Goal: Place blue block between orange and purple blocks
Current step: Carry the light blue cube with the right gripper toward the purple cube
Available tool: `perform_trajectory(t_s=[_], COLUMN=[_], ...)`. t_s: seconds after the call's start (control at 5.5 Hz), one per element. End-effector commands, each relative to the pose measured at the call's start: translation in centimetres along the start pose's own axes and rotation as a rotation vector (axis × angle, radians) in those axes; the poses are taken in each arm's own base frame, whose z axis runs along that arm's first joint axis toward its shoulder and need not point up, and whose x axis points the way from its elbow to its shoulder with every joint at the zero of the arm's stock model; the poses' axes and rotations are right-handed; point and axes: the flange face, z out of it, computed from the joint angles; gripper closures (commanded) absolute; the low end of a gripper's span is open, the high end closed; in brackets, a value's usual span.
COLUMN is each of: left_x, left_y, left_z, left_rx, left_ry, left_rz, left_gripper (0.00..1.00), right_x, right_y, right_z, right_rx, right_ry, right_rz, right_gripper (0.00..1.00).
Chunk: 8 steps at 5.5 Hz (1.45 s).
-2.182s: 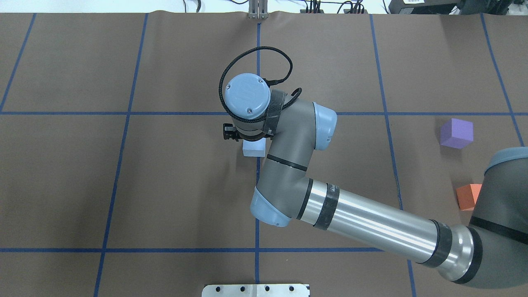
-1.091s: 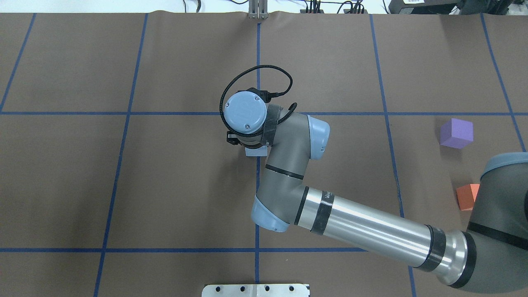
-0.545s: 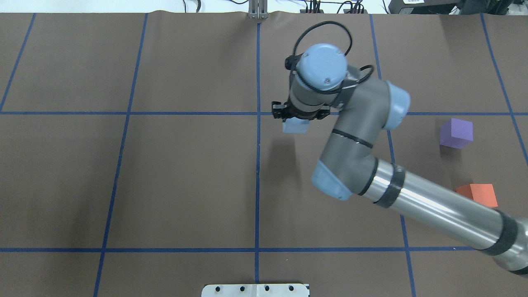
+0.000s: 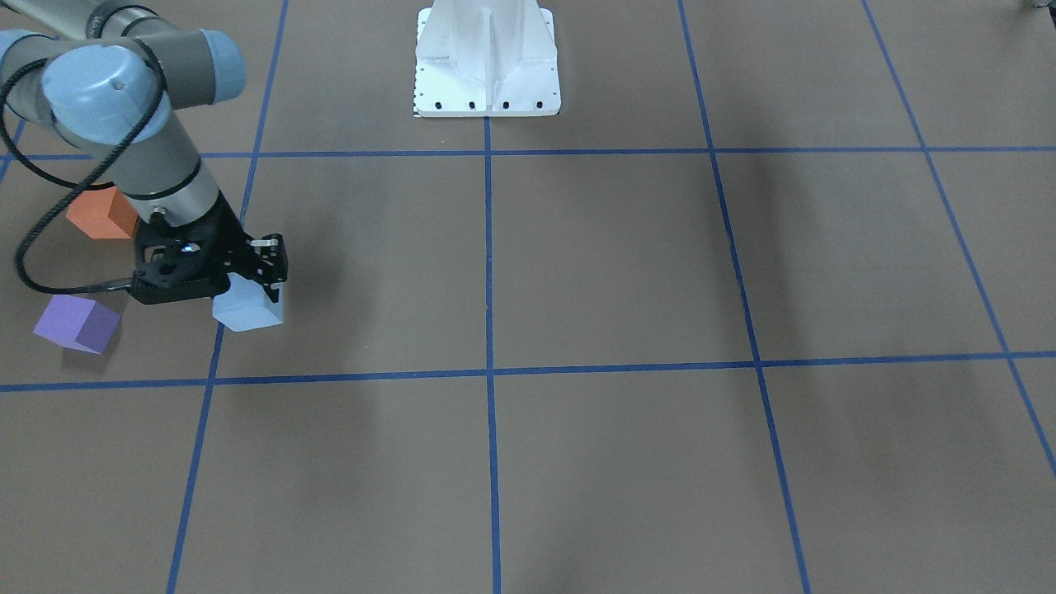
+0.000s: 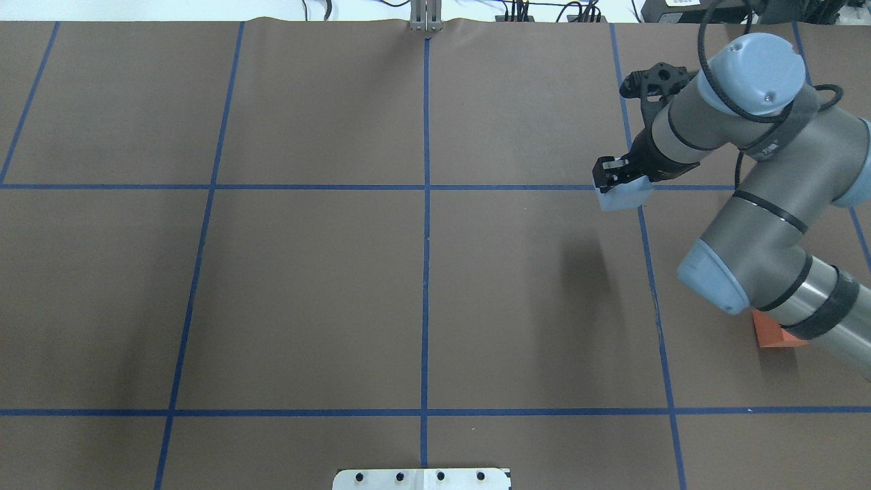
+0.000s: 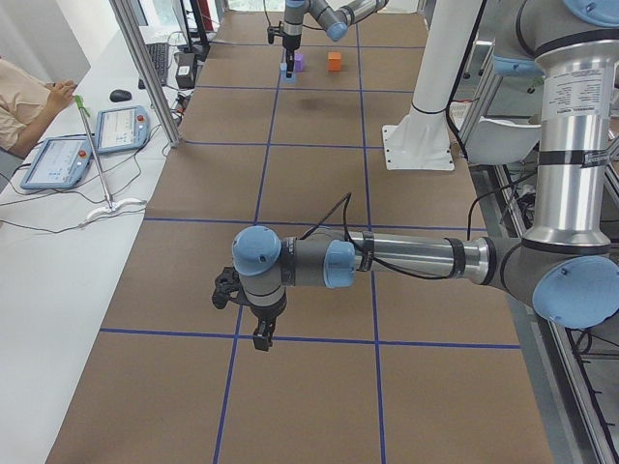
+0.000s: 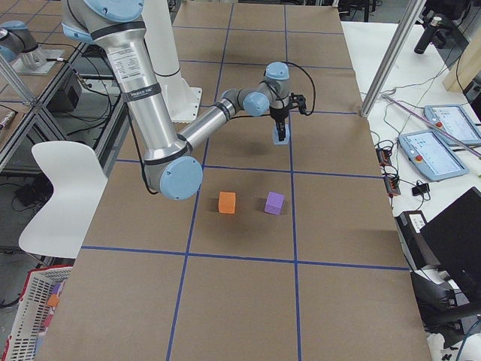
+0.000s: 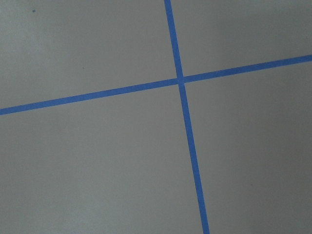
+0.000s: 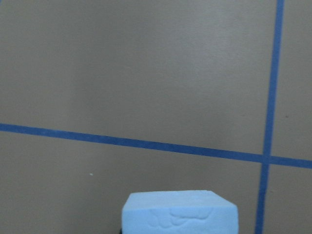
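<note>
My right gripper is to release the blue block in the bare gap (image 4: 58, 262) between the orange and purple blocks.
My right gripper (image 5: 619, 184) is shut on the light blue block (image 5: 625, 196) and holds it above the table at the far right; it also shows in the front view (image 4: 247, 307). The purple block (image 4: 76, 324) sits just beside the held block, and the orange block (image 4: 101, 213) sits nearer the robot. In the overhead view the arm hides the purple block and most of the orange block (image 5: 772, 335). The right wrist view shows the blue block (image 9: 179, 214) over bare table. My left gripper (image 6: 261, 338) hangs over the table's other end; I cannot tell if it is open or shut.
Blue tape lines (image 5: 425, 204) divide the brown table into squares. The white robot base plate (image 4: 487, 74) stands at the robot's edge. An operator (image 6: 29, 111) and tablets (image 6: 121, 128) are beside the table.
My right arm has lifted the blue block from the table's centre and carried it to the right, toward the purple and orange blocks.
</note>
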Motion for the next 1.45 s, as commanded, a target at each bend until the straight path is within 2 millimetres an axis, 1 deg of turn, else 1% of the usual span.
perform_trajectory(t_s=[0.0,0.18,0.36,0.55,0.73,0.91,1.09,1.27], left_x=[0.1,0.1,0.1,0.1,0.2,0.2,0.2,0.2], left_y=[0.0,0.0,0.0,0.0,-0.1,-0.1,-0.1,-0.1], left_z=[-0.1,-0.2,-0.2,-0.1,-0.2,-0.2,-0.2,-0.2], left_rx=[0.002,0.002,0.001,0.0,0.001,0.003,0.003,0.003], left_ry=[-0.001,-0.009,-0.011,-0.01,-0.011,-0.011,-0.011,-0.011], left_rz=[0.0,0.002,0.002,0.004,0.005,0.006,0.006,0.006], left_gripper=[0.0,0.0,0.0,0.0,0.0,0.0,0.0,0.0], right_x=[8.4,14.7,17.2,18.1,19.5,20.1,21.1,20.7], right_y=[3.3,6.1,7.8,8.3,9.2,9.4,10.5,11.1], right_z=[-2.0,-1.7,-1.7,-0.8,0.1,0.9,2.3,2.8], right_rx=[-0.006,0.037,0.027,0.008,-0.017,-0.028,-0.061,-0.069], right_ry=[0.001,-0.012,-0.007,0.009,0.03,0.043,0.063,0.058], right_rz=[0.022,0.048,0.073,0.09,0.124,0.197,0.205,0.192], right_gripper=[1.0,1.0,0.97,0.96,0.95,0.94,0.87,0.86])
